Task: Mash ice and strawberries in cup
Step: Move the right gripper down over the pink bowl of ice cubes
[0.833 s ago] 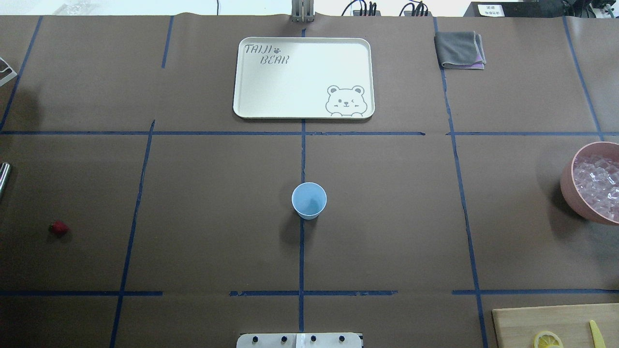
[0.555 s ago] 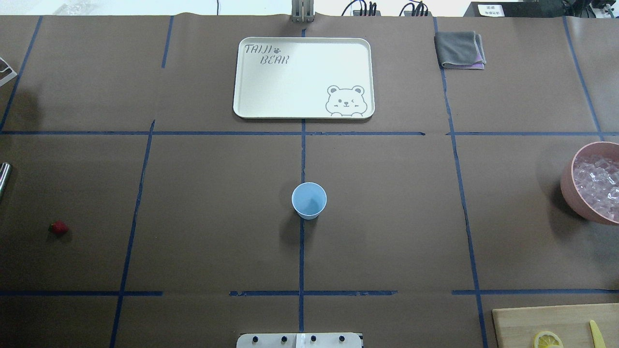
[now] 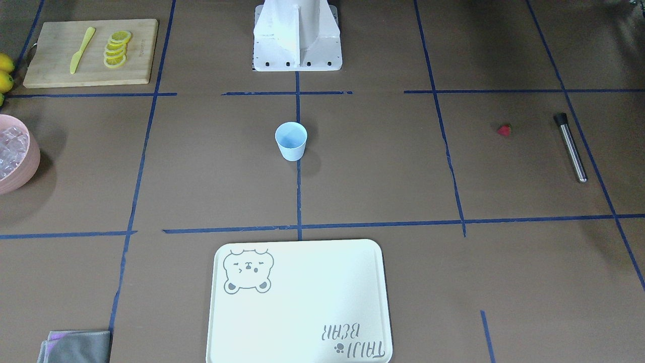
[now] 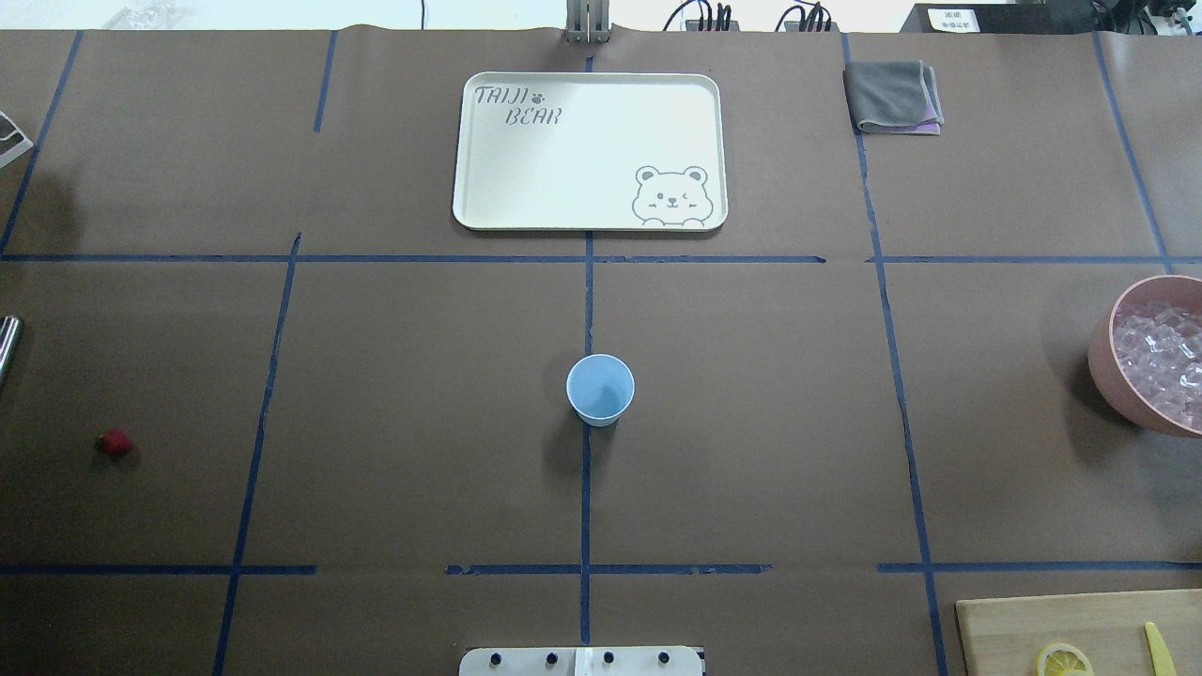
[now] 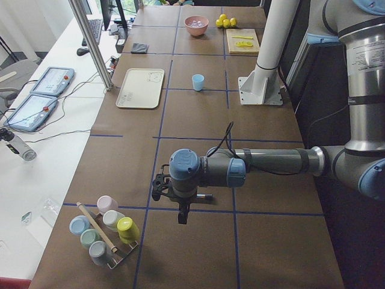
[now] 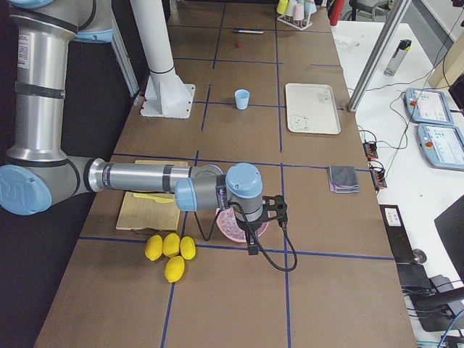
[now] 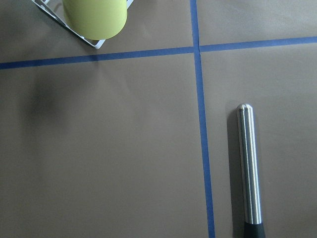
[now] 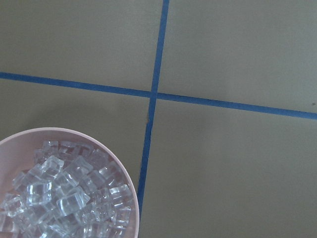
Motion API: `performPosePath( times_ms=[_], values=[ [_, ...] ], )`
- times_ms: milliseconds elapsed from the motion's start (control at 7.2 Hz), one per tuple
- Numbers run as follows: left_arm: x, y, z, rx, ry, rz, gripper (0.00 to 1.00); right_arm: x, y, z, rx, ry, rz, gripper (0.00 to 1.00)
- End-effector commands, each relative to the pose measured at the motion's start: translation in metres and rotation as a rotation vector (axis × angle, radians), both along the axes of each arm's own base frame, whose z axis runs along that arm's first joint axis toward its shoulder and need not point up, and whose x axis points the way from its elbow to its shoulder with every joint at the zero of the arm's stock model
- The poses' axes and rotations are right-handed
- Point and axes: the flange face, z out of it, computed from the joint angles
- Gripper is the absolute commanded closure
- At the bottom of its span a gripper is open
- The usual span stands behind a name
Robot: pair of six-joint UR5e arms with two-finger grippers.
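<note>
Next, I close my right gripper on some of the ice near the middle of the pink bowl (image 3: 2,158) (image 8: 57,203).
The light blue cup (image 4: 600,390) stands upright and empty at the table's centre; it also shows in the front view (image 3: 291,141). The strawberry (image 4: 114,442) lies far left on the table. The ice (image 4: 1164,361) fills a pink bowl (image 4: 1101,371) at the right edge, and the right wrist view shows the ice (image 8: 64,196) at lower left. My left gripper (image 5: 182,214) hangs over a steel rod (image 7: 249,168) beyond the strawberry. My right gripper (image 6: 252,245) hangs over the pink bowl. I cannot tell whether either is open or shut.
A cream bear tray (image 4: 590,150) lies at the far middle, and a grey cloth (image 4: 892,96) far right. A cutting board (image 3: 90,53) holds lemon slices and a yellow knife. Whole lemons (image 6: 170,250) lie beside it. A rack of coloured cups (image 5: 105,232) stands at the left end.
</note>
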Motion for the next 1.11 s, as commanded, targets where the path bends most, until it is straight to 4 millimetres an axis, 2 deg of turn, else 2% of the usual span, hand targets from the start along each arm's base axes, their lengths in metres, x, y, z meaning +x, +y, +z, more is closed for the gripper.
performPosePath(
  times_ms=[0, 139, 278, 416, 555, 694, 972],
  values=[
    [0.0, 0.0, 0.0, -0.001, 0.0, 0.0, 0.0, -0.027, -0.01, -0.02, 0.09, 0.0, -0.069, 0.01],
    [0.0, 0.0, 0.0, 0.0, 0.001, 0.0, 0.0, -0.033, -0.014, -0.03, 0.188, 0.0, -0.085, 0.01],
    [0.001, 0.0, 0.0, -0.002, 0.001, 0.0, 0.0, -0.072, -0.022, -0.035, 0.217, -0.004, -0.167, 0.01],
    [0.0, 0.0, 0.001, -0.002, 0.001, 0.0, 0.0, -0.092, -0.034, -0.043, 0.242, -0.011, -0.211, 0.01],
    [0.001, 0.0, 0.001, -0.003, 0.001, 0.0, 0.0, -0.107, -0.033, -0.043, 0.289, -0.004, -0.288, 0.01],
    [0.001, 0.0, 0.002, -0.005, 0.001, 0.0, 0.0, -0.114, -0.032, -0.043, 0.337, 0.003, -0.354, 0.01],
    [0.001, 0.0, 0.002, -0.004, 0.001, 0.001, 0.0, -0.126, -0.028, -0.03, 0.402, 0.03, -0.473, 0.02]
  ],
)
